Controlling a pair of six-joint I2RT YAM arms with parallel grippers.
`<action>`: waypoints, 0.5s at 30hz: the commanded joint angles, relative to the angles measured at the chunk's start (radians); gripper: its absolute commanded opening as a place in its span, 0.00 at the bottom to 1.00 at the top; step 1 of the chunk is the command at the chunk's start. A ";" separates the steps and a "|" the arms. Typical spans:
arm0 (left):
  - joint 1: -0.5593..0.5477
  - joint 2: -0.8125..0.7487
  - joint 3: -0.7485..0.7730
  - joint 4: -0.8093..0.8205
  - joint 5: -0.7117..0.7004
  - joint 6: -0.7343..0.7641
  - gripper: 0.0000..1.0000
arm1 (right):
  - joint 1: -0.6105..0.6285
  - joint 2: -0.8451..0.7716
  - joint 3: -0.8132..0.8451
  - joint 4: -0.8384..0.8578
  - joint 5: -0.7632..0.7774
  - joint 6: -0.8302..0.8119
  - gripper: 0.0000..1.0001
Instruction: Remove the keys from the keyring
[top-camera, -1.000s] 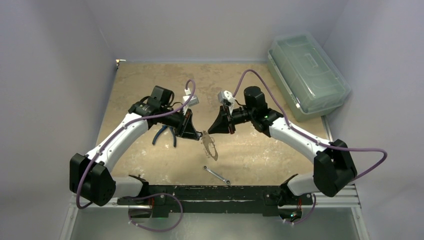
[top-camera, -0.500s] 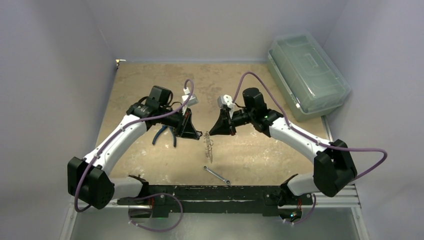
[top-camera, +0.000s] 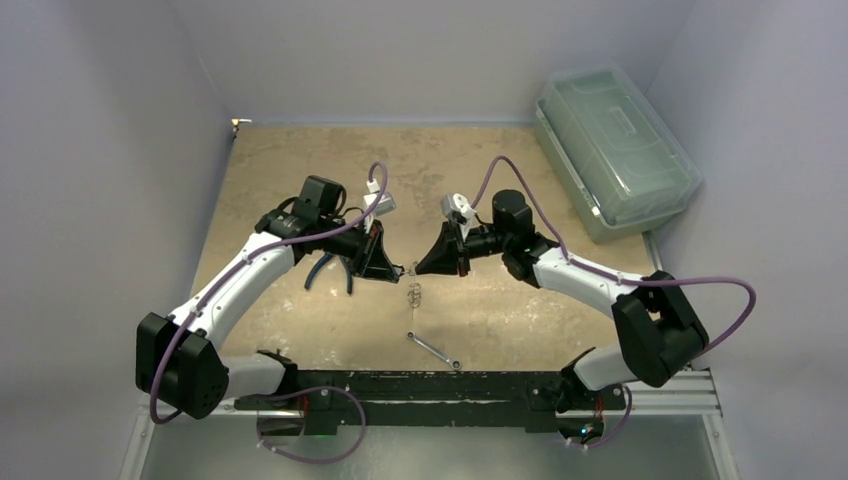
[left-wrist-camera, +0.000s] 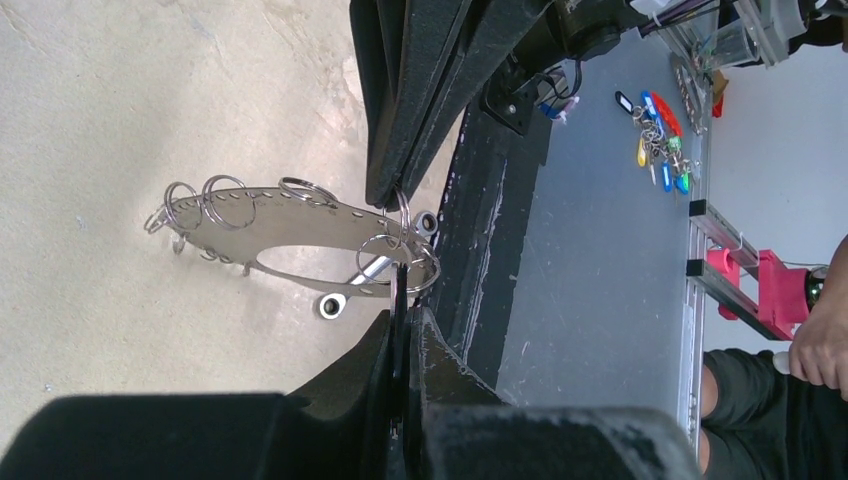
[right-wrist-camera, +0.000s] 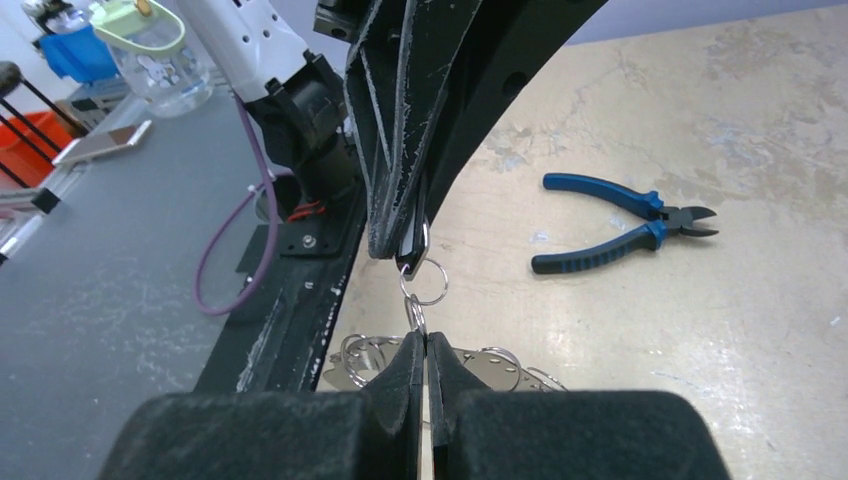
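Observation:
The linked loops reach from my left gripper to my right gripper, so my left gripper will open and grab the loop at my right gripper's finger tips (right-wrist-camera: 415, 315).
The keyring (left-wrist-camera: 285, 236) is a flat oval metal loop with punched holes, hanging above the table between both grippers. It also shows as a small edge-on keyring (top-camera: 415, 294) in the top view. The keys (left-wrist-camera: 225, 192) are small silvery wire loops hooked through its holes. My left gripper (left-wrist-camera: 398, 300) is shut on one of them at the loop's near end. My right gripper (right-wrist-camera: 426, 336) is shut on a small loop linked to a second loop (right-wrist-camera: 430, 281), which the opposite fingertips (right-wrist-camera: 402, 243) pinch. The two grippers' tips nearly touch.
Blue-handled pliers (right-wrist-camera: 625, 220) lie on the table under the left arm. A slim silver wrench (top-camera: 433, 349) lies near the front rail (top-camera: 480, 384). A lidded green plastic box (top-camera: 612, 150) sits at the back right.
The right gripper has moved down a little. The hanging keyring has turned from broadside to edge-on and now hangs closer under the tips.

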 joint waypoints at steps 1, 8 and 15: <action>0.001 -0.024 0.014 0.015 0.022 0.028 0.00 | -0.007 0.001 -0.055 0.343 -0.036 0.222 0.00; 0.009 -0.016 0.085 -0.075 -0.016 0.164 0.30 | -0.008 -0.008 -0.071 0.373 -0.032 0.259 0.00; 0.012 -0.045 0.060 0.045 0.005 0.126 0.36 | -0.008 -0.006 -0.069 0.412 -0.036 0.297 0.00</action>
